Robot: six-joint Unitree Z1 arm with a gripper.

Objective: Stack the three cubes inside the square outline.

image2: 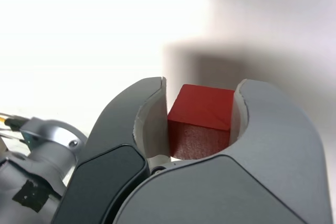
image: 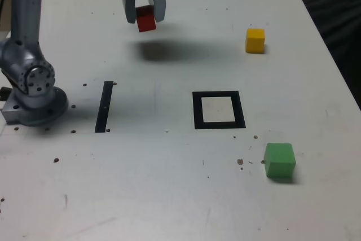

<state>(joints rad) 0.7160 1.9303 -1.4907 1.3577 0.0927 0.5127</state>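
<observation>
My gripper is going to release the red cube on the square outline's pale centre (image: 215,108), against the outline's edge that faces the thin black strip.
My gripper (image: 145,15) hangs above the far part of the table, shut on the red cube (image: 146,20), which is lifted clear of the surface with its shadow below. The wrist view shows the red cube (image2: 201,120) clamped between both grey fingers (image2: 152,114). The yellow cube (image: 255,40) rests at the far side, toward the exterior view's right. The green cube (image: 280,161) sits nearer the front on that same side. The square outline (image: 219,109), black with a pale centre, lies between them with nothing inside it.
The arm's grey base (image: 31,91) stands at the exterior view's left. A thin black strip (image: 104,106) lies on the table beside it. The table's right edge (image: 330,66) runs past the yellow and green cubes.
</observation>
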